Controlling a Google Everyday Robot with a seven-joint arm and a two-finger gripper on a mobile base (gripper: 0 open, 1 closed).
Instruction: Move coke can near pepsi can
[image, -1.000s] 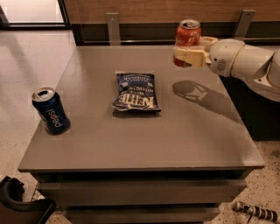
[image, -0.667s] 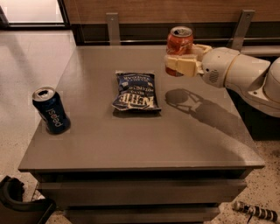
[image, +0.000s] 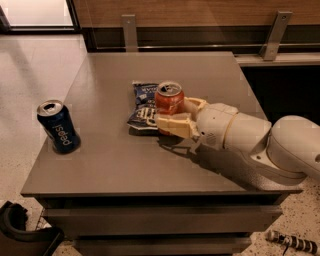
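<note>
The coke can, now hanging just above the table, will be released on the grey table (image: 121, 154), between pepsi can and chip bag.
The red-orange coke can (image: 169, 102) with a silver top is held upright in my gripper (image: 175, 116), whose cream fingers (image: 172, 125) are shut around its lower half. The can hangs just above the table, over the right part of the chip bag. The dark blue pepsi can (image: 58, 126) with white lettering stands upright near the table's left edge, well to the left of the gripper. My white arm (image: 250, 140) reaches in from the right.
A flat blue chip bag (image: 143, 106) lies at the middle of the grey table (image: 120, 165), partly hidden behind the can and gripper. A wooden wall with metal brackets (image: 274, 34) runs along the far edge. A dark object (image: 20, 232) sits on the floor at lower left.
The gripper has carried the coke can from the far right of the table leftward and toward the front, lowering it over the chip bag. The pepsi can and bag have not moved.
</note>
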